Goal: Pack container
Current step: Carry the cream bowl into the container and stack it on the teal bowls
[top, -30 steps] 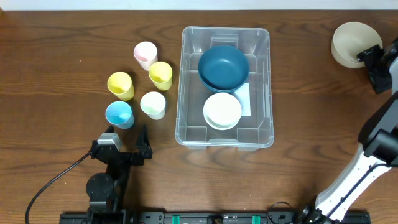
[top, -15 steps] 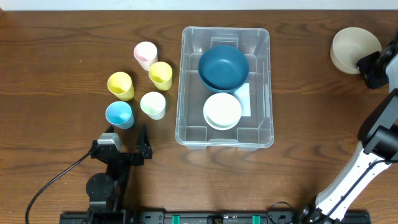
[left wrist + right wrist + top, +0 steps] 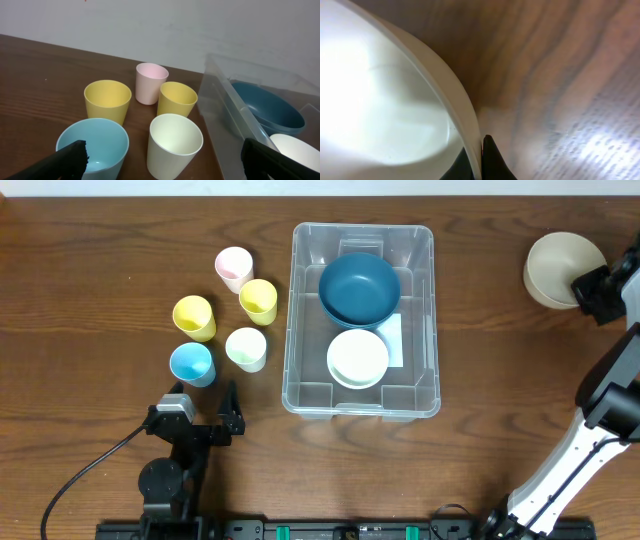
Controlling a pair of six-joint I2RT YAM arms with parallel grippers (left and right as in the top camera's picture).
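Observation:
Next, I release the beige bowl from my right gripper inside the dark blue bowl (image 3: 360, 286) in the clear container.
The clear container (image 3: 296, 310) sits mid-table, holding a dark blue bowl (image 3: 359, 288) and a white bowl (image 3: 358, 358). A beige bowl (image 3: 555, 265) is at the far right. My right gripper (image 3: 583, 288) is shut on its rim. In the right wrist view the two dark fingers pinch the bowl's wall (image 3: 395, 100), one inside and one outside, at the gripper (image 3: 477, 160). My left gripper (image 3: 205, 412) stands open at the front left, just short of the cups. Between its fingertips (image 3: 67, 159) nothing is held, and the gripper (image 3: 161, 167) faces the cups and the container (image 3: 235, 107).
Several cups stand left of the container: pink (image 3: 233, 268), yellow (image 3: 258, 300), a second yellow (image 3: 194, 317), cream (image 3: 246, 348) and light blue (image 3: 191, 364). The right arm's base rises at the front right (image 3: 560, 470).
My right gripper has shut on the beige bowl's rim, and the bowl has shifted slightly left. The left arm has not moved.

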